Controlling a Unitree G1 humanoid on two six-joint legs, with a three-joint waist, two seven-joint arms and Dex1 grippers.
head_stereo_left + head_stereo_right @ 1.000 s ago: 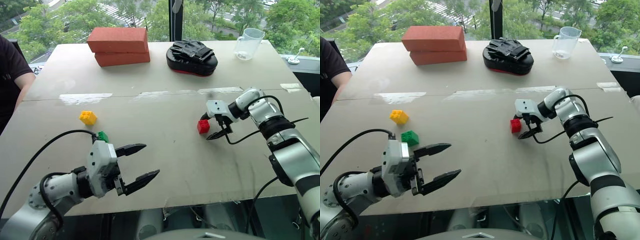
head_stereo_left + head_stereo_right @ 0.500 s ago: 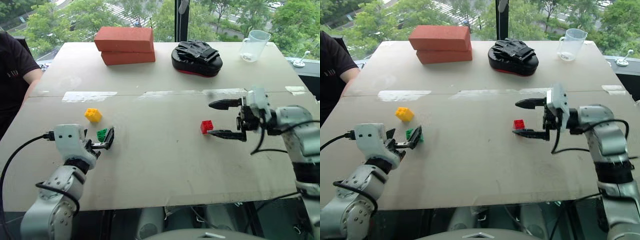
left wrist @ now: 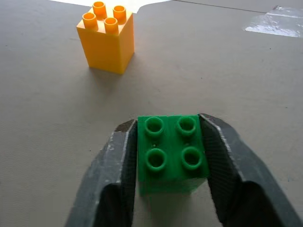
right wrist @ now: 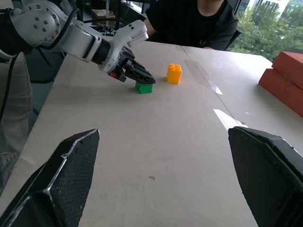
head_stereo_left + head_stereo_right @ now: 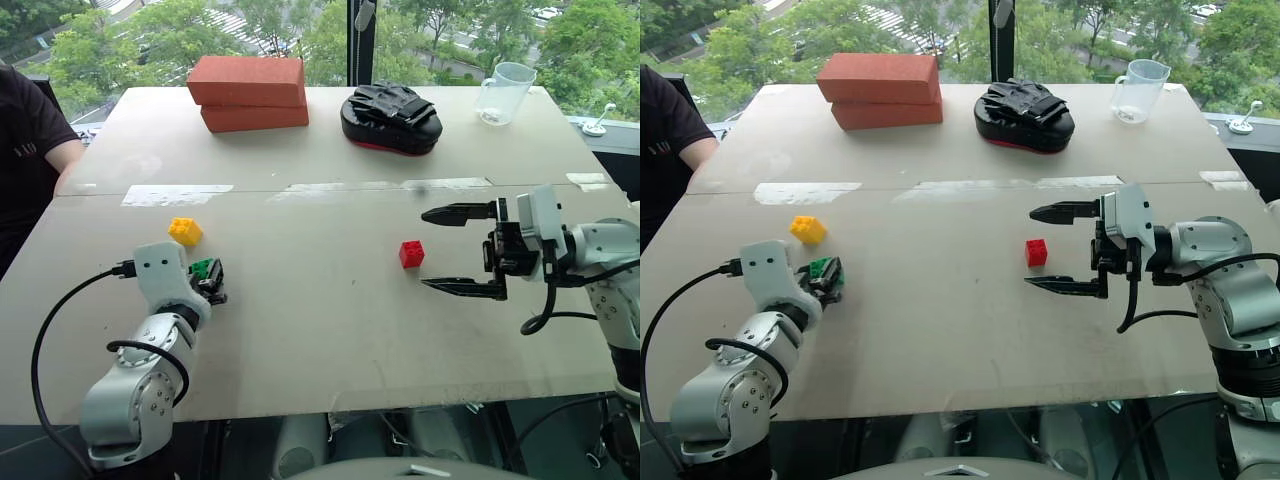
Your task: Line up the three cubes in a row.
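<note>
Next, the left gripper releases the green cube a small gap from the red cube (image 5: 348, 260), on the side facing the yellow cube.
Three studded cubes lie on the table. The yellow cube (image 5: 184, 231) sits at the left. Just below and right of it is the green cube (image 3: 171, 154), resting on the table with my left gripper (image 5: 211, 279) shut on its two sides. The red cube (image 5: 411, 254) stands alone in the middle right. My right gripper (image 5: 461, 250) hangs open just right of the red cube, its fingers pointing left, one above and one below it, not touching. The right wrist view looks across the table at the green cube (image 4: 144, 87), the yellow cube (image 4: 173, 74) and my left gripper (image 4: 137, 74).
Two stacked red-orange bricks (image 5: 250, 92) and a black padded mitt (image 5: 389, 117) lie at the back of the table (image 5: 320, 330). A clear measuring cup (image 5: 501, 92) stands at the back right. A person in a dark shirt (image 5: 25, 150) sits at the left edge.
My left gripper came down beside the yellow cube and closed on the green cube. My right gripper drew back from the red cube to the right and stayed open.
</note>
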